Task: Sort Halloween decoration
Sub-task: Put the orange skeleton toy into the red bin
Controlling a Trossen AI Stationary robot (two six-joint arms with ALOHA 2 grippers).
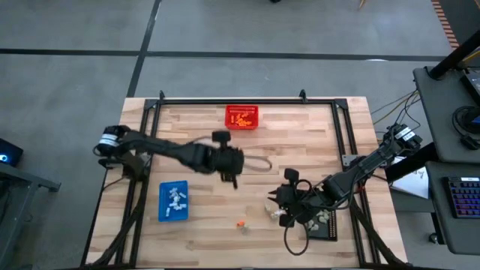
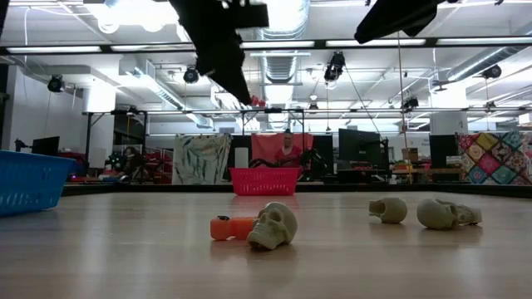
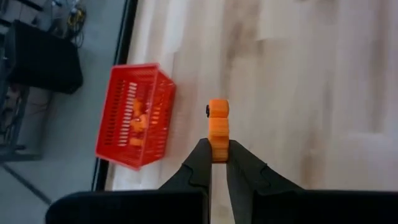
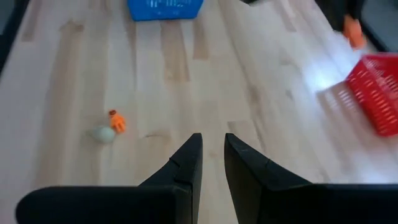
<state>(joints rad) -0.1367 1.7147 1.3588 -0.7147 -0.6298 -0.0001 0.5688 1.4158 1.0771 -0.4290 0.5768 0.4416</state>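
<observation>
Next, my left gripper drops the orange trinket among the orange pieces in the red mesh basket [image 1: 238,121] [image 3: 144,142].
My left gripper [image 1: 232,178] hangs high over the table's middle, shut on a small orange trinket [image 3: 217,126]. My right gripper [image 4: 211,146] is open by a narrow gap and empty, above the table's right half [image 1: 282,198]. An orange trinket [image 2: 230,227] and a beige skull [image 2: 274,225] lie together on the wood near the front edge [image 1: 241,224]. Two more beige skulls [image 2: 388,209] [image 2: 445,214] lie to their right. The red mesh basket [image 1: 241,116] at the far edge holds orange pieces. The blue tray [image 1: 173,201] holds white ones, and the black tray [image 1: 322,223] holds beige ones. My left gripper pinches the orange trinket by its lower end [image 3: 218,149] between the two fingertips. The rest of the trinket sticks out past the fingers. It is lifted clear of the table, with the fingers pointing down and toward the table's right side.
A black metal frame [image 1: 247,100] runs along the table's far, left and right sides. Bare wood lies between the blue tray and the loose trinkets. The right arm's body [image 1: 352,176] slants over the black tray's corner.
</observation>
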